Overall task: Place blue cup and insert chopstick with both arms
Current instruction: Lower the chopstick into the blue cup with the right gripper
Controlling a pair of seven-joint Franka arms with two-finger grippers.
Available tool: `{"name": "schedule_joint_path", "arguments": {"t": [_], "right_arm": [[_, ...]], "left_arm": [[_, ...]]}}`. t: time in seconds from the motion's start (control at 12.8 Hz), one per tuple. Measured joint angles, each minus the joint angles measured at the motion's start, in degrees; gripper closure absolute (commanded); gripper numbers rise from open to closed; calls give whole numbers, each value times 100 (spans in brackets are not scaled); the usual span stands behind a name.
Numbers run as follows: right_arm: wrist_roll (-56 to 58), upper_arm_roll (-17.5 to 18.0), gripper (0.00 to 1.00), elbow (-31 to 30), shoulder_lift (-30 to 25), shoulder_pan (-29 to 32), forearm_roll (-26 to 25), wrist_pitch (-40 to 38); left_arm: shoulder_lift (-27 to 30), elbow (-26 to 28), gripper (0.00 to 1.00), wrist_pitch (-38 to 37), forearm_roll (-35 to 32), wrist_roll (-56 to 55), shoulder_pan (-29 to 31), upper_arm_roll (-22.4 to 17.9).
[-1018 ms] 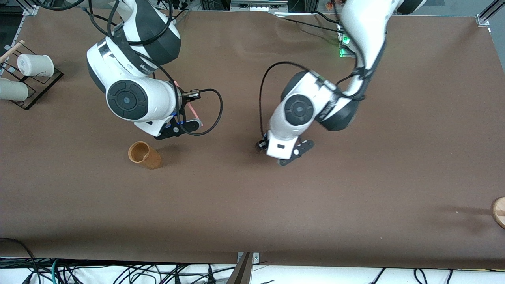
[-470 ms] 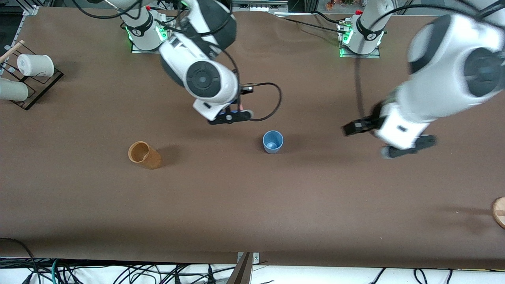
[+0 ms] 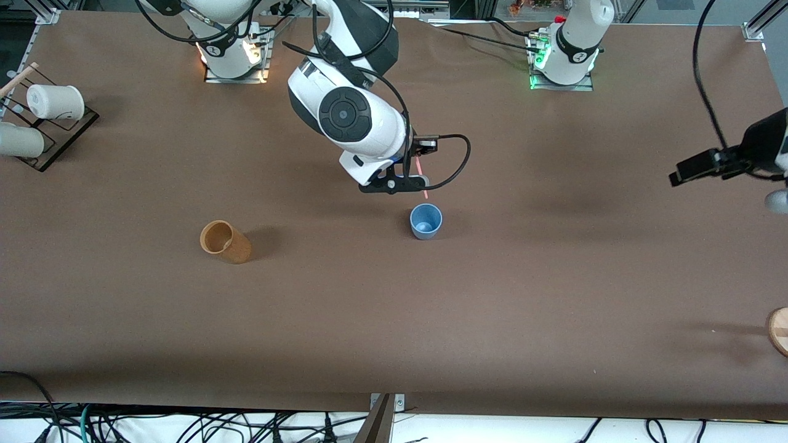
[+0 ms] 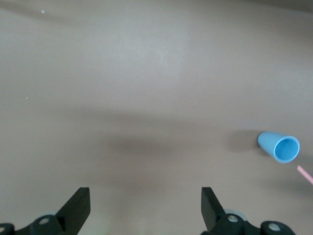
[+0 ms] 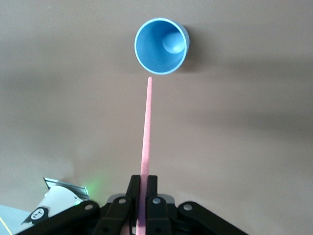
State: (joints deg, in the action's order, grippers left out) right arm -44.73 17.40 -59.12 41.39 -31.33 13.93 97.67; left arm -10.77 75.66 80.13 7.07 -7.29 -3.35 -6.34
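Observation:
My right gripper is going to let go of the pale-pink chopstick, now held in the air beside the cup, inside the upright blue cup [image 3: 425, 227] [image 5: 168, 44], so that it leans on the cup's rim.
The blue cup [image 3: 426, 221] stands upright on the brown table, mouth up and empty. It also shows in the right wrist view [image 5: 161, 46] and the left wrist view [image 4: 279, 147]. My right gripper [image 3: 397, 182] [image 5: 144, 178] is shut on the pale-pink chopstick [image 3: 421, 172] [image 5: 146, 127], held in the air beside the cup. The stick's free tip points at the cup and sits just outside its rim. My left gripper [image 4: 145, 192] is open and empty, high over bare table at the left arm's end, and partly out of the front view [image 3: 723, 184].
An orange-brown cup [image 3: 225, 241] sits toward the right arm's end of the table. A black rack [image 3: 58, 138] with white cups and a tan stick [image 3: 18, 77] stands at that end's edge. A round wooden piece [image 3: 779, 331] shows at the left arm's end.
The left gripper let go of the blue cup and swung away to its own end of the table. The right gripper carried the chopstick from near the orange-brown cup to beside the blue cup.

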Motion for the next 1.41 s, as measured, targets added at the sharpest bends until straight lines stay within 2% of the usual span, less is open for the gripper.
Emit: {"name": "schedule_joint_path", "arguments": {"t": [0.23,0.7,0.78,0.86,0.94,1.41], "right_arm": [[23,-133,100,3,111,-6,0,140],[90,-280,98,5,405,-154,1,606],[90,-302,78,4,453,-203,1,628],[90,-318,53,4,493,-231,0,635],[90,-335,1,4,524,-239,0,639],[85,-499,0,188,471,-63,-14,650]], "left_arm": [[420,615,0,37,-72,699,24,-64],[459,749,0,89,-289,1105,-26,-21],[456,755,0,92,-287,1105,-32,-19],[455,762,0,95,-287,1105,-37,-17],[455,767,0,97,-286,1105,-38,-17],[421,795,0,112,-286,1105,-9,-28]]}}
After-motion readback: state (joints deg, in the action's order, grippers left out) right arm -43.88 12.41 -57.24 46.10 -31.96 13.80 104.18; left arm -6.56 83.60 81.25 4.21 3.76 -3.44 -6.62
